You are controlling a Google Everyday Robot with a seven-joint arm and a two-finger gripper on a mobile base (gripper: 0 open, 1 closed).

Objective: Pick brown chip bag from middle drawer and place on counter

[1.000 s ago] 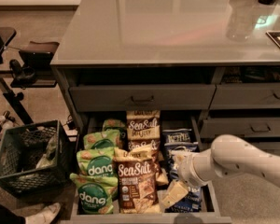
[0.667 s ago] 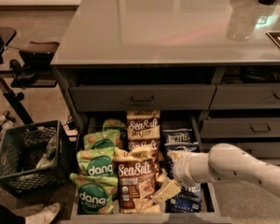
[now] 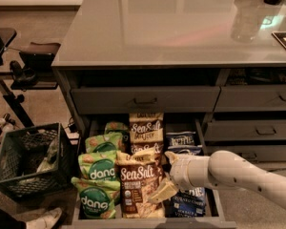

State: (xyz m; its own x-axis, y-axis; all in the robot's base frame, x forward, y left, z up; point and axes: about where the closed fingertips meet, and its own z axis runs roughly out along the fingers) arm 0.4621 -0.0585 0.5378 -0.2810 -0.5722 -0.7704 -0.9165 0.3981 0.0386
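My gripper closes next on the lower side edge of the front brown chip bag (image 3: 159, 165), next to the blue Kettle bags.
The middle drawer (image 3: 148, 222) is pulled open below the counter (image 3: 171, 23). Brown "Sea Salt" chip bags lie in its centre column: one at the front (image 3: 136, 185), one at the back (image 3: 145, 128), and a third partly hidden between them. My gripper (image 3: 166, 174) reaches in from the right on a pale arm, low over the drawer at the front brown bag's right edge. Its fingers are spread, one up near the bag's top corner and one (image 3: 162, 192) down against the bag's right side. It holds nothing.
Green "dang" bags (image 3: 99, 168) fill the drawer's left column and blue Kettle bags (image 3: 181, 140) the right, partly under my arm. A dark green crate (image 3: 28, 159) stands on the floor at left. Closed drawer fronts (image 3: 257, 130) are at right. A clear container (image 3: 248, 18) stands on the counter.
My arm has moved left across the blue bags, bringing the gripper up against the front brown bag's right edge. The bags have not moved.
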